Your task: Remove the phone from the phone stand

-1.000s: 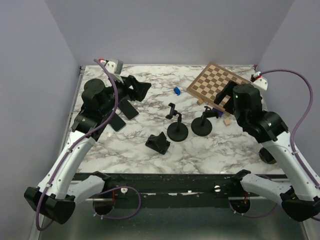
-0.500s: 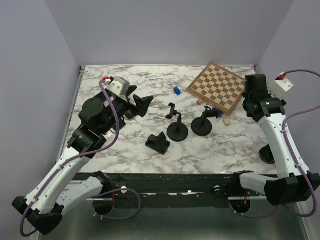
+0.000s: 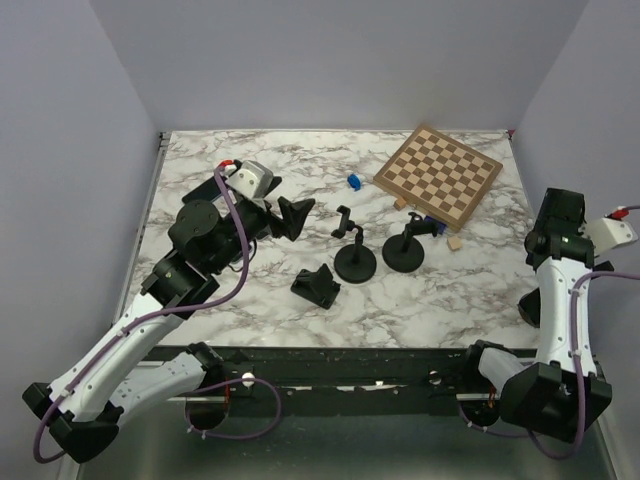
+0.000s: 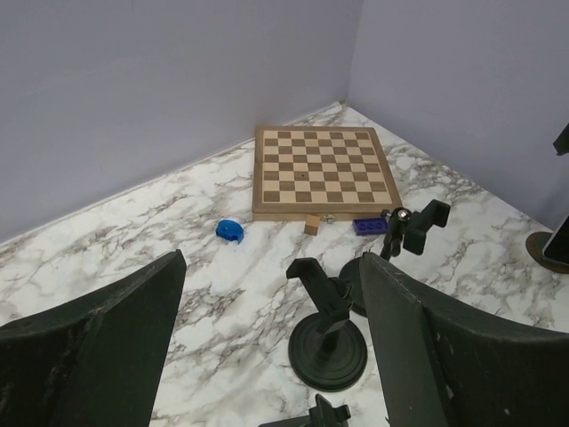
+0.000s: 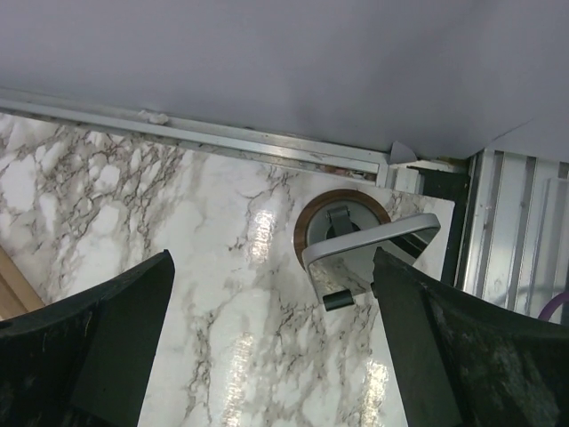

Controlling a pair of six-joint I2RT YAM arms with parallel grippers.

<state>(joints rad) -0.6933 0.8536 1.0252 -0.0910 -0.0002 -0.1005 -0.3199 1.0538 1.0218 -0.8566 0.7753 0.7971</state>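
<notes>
Next, my right gripper needs to go to the phone's upper silver edge [image 3: 539, 295] [image 5: 364, 239] and close there, with one finger on each side of the phone.
The phone [image 5: 378, 242], a thin slab with a silver edge, leans on the phone stand, whose round brown-rimmed base [image 5: 313, 216] sits by the table's right edge. My right gripper [image 5: 271, 258] hangs open above them, the phone beside its right finger, nothing held. From above the stand [image 3: 528, 306] shows only as a dark patch behind the right arm, with the right gripper [image 3: 556, 214] over it. The left wrist view catches the phone [image 4: 559, 240] at its right border. My left gripper [image 3: 290, 215] [image 4: 274, 262] is open and empty at mid-left.
Two empty black holders on round bases [image 3: 354, 262] [image 3: 403, 250] stand mid-table, a black wedge holder [image 3: 316, 285] in front. Chessboard [image 3: 438, 175] at back right, with a blue piece [image 3: 353, 181], purple brick [image 3: 430, 222] and wooden cube [image 3: 454, 242] near it.
My right arm has swung from over the chessboard's near corner back to the table's right edge. My left gripper has shifted right, toward the middle holders. Both stayed open.
</notes>
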